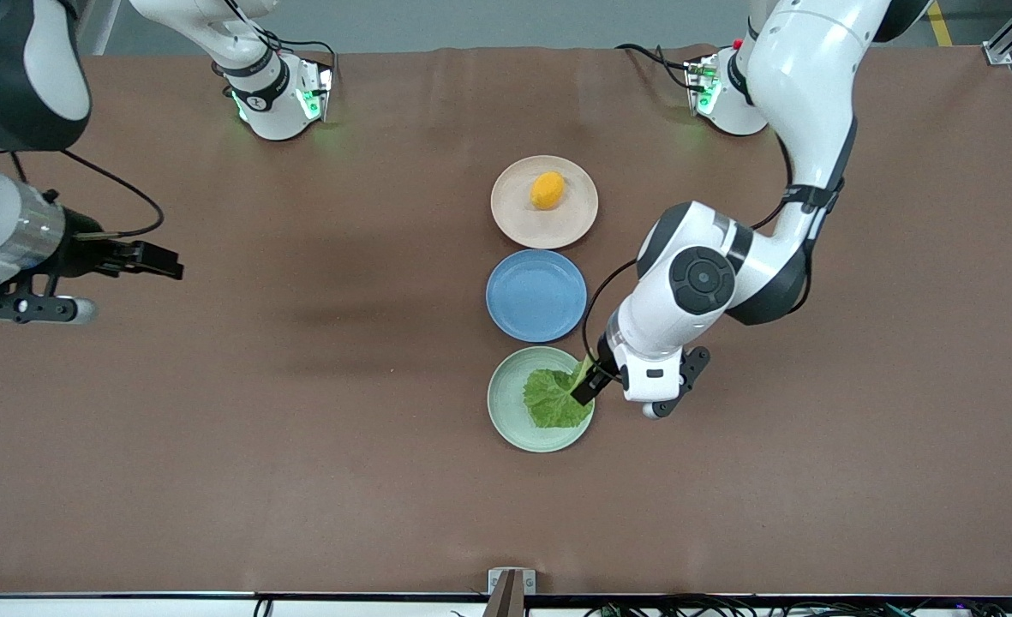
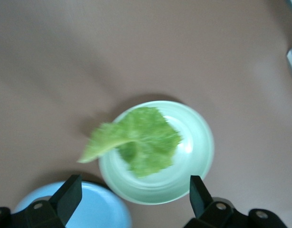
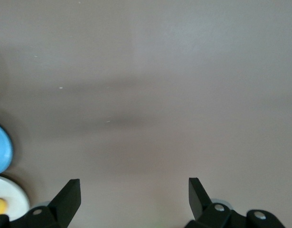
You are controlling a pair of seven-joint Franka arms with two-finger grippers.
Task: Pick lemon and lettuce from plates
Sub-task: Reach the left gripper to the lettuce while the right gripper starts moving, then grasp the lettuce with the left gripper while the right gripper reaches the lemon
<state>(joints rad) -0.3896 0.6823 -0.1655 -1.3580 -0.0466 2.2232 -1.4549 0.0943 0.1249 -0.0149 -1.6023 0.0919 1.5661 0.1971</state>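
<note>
Next, I close my left gripper on the leafy edge of the lettuce (image 1: 576, 411) (image 2: 142, 165) inside the mint green plate, so that the pale stem end stays free.
The lemon (image 1: 547, 189) lies on the beige-pink plate (image 1: 514, 218), farthest from the front camera. The lettuce (image 1: 551, 398) lies on the mint green plate (image 1: 510, 411), its paler stem end sticking out past the rim. My left gripper (image 1: 595, 387) is open and empty, over that plate's rim toward the left arm's end, by the stem. In the left wrist view the lettuce (image 2: 143, 140) and mint plate (image 2: 200, 147) lie ahead of the open left gripper (image 2: 135, 183). My right gripper (image 1: 158, 260) is open and empty, waiting over bare table at the right arm's end; its wrist view (image 3: 134, 186) shows mostly tabletop.
A blue plate (image 1: 536, 296) sits between the two task plates, touching the beige-pink one; it also shows in the left wrist view (image 2: 93, 209). The three plates form a line down the table's middle. Brown tabletop spreads on both sides. The arm bases stand along the table edge farthest from the front camera.
</note>
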